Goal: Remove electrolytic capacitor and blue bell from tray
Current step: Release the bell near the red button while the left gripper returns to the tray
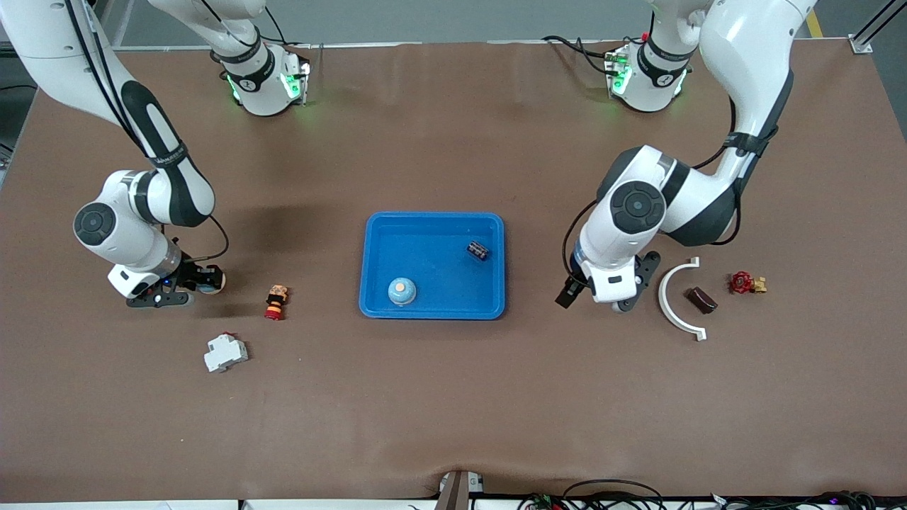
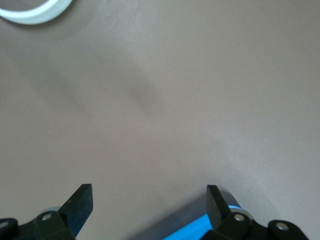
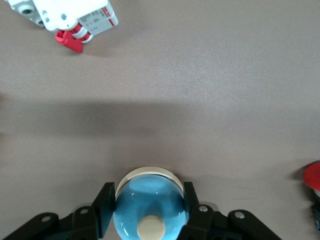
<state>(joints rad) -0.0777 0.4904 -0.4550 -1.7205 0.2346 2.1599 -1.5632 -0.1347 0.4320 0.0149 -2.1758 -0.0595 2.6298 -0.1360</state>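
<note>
The robot's left gripper needs to go to the blue tray next and close across the body of the dark capacitor (image 1: 477, 251).
A blue bell with a cream button (image 1: 401, 290) and a dark capacitor (image 1: 478, 249) lie in the blue tray (image 1: 432, 221) at the table's middle. My right gripper (image 1: 202, 282) is low over the table toward the right arm's end, shut on a second blue bell (image 1: 212, 280). In the right wrist view this bell (image 3: 150, 190) fills the gap of the right gripper (image 3: 148, 205), a finger against each side. My left gripper (image 1: 602, 301) is open and empty over the table beside the tray's end toward the left arm. In the left wrist view the left gripper (image 2: 149, 200) stands wide open over bare mat.
A red and black push button (image 1: 275, 302) and a white circuit breaker (image 1: 225, 352) lie near the right gripper; the breaker (image 3: 65, 17) shows in the right wrist view. A white curved piece (image 1: 664, 302), a brown block (image 1: 701, 299) and a red valve (image 1: 744, 283) lie beside the left gripper.
</note>
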